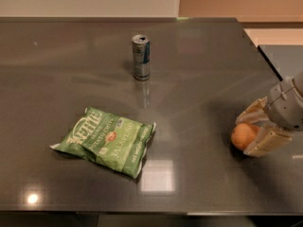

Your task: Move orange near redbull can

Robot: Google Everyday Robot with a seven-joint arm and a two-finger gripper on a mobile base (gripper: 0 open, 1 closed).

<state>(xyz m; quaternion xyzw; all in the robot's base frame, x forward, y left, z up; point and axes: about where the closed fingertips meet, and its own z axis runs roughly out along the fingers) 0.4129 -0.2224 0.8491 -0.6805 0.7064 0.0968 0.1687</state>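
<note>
Next, my gripper releases the orange on the dark table [162, 75], right up against the near-gripper side of the redbull can. The orange now lies near the table's edge.
The orange [240, 135] lies on the dark table [203, 70] near its right edge. My gripper [246, 135] reaches in from the right, with one pale finger behind the orange and one in front, closed against it. The redbull can [141, 57], slim, silver and blue, stands upright far off at the back centre of the table, well to the left of the orange.
A green chip bag [106, 140] lies flat at the front left of centre, between the can and the table's front edge. The table's right edge runs just behind my gripper, with a second dark surface [284, 60] beyond it.
</note>
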